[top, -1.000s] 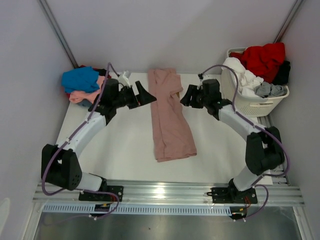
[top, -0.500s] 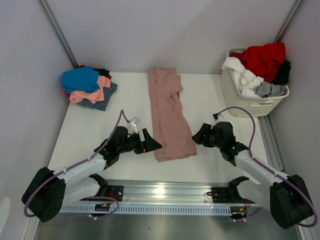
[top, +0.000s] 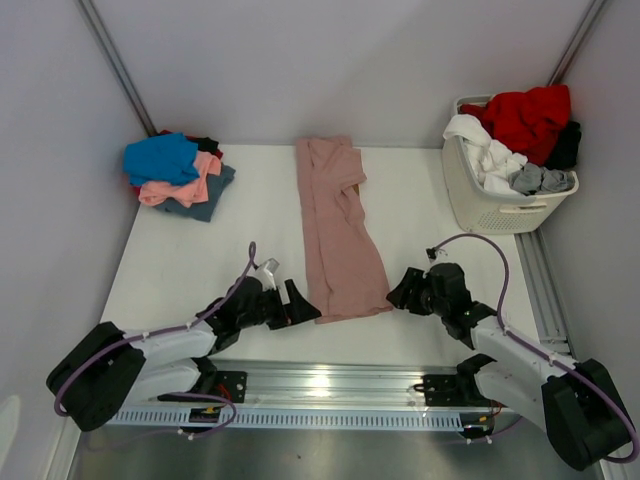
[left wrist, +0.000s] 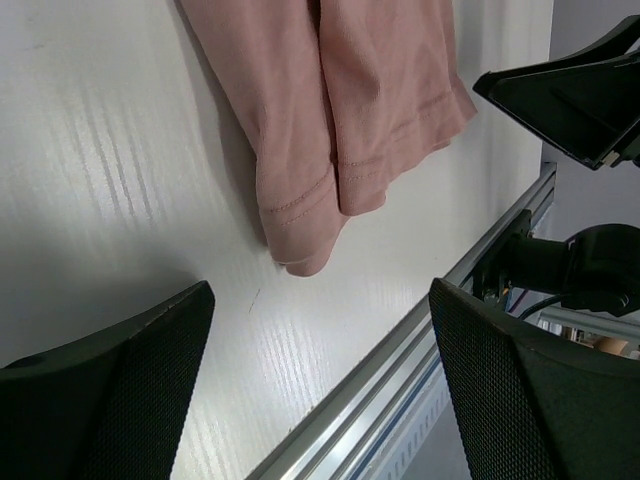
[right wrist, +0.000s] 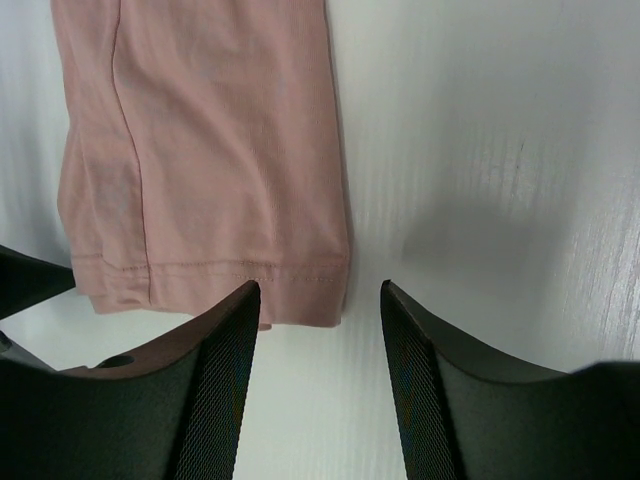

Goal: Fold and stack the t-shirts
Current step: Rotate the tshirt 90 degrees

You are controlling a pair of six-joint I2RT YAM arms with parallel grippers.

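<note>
The hem of the dusty-pink t-shirt lies crooked with its layers apart, so the robot's left gripper should pinch both layers at the hem's corner (left wrist: 306,240) and pull the hem straight.
A dusty-pink t-shirt (top: 340,230) lies folded into a long strip down the table's middle, hem toward me. My left gripper (top: 303,303) is open and empty, low beside the hem's left corner (left wrist: 300,255). My right gripper (top: 399,290) is open and empty, low beside the hem's right corner (right wrist: 320,290), which lies between its jaws. A pile of blue, salmon and slate tees (top: 175,175) sits at the far left. Red and white tees (top: 520,125) fill the basket.
A white slatted laundry basket (top: 500,205) stands at the far right. The table's metal front rail (top: 330,380) runs just behind both grippers, also in the left wrist view (left wrist: 400,400). Grey walls close in left and right.
Both arms have pulled back from the shirt's far end to its near hem and dropped low to the table. The shirt has not moved.
</note>
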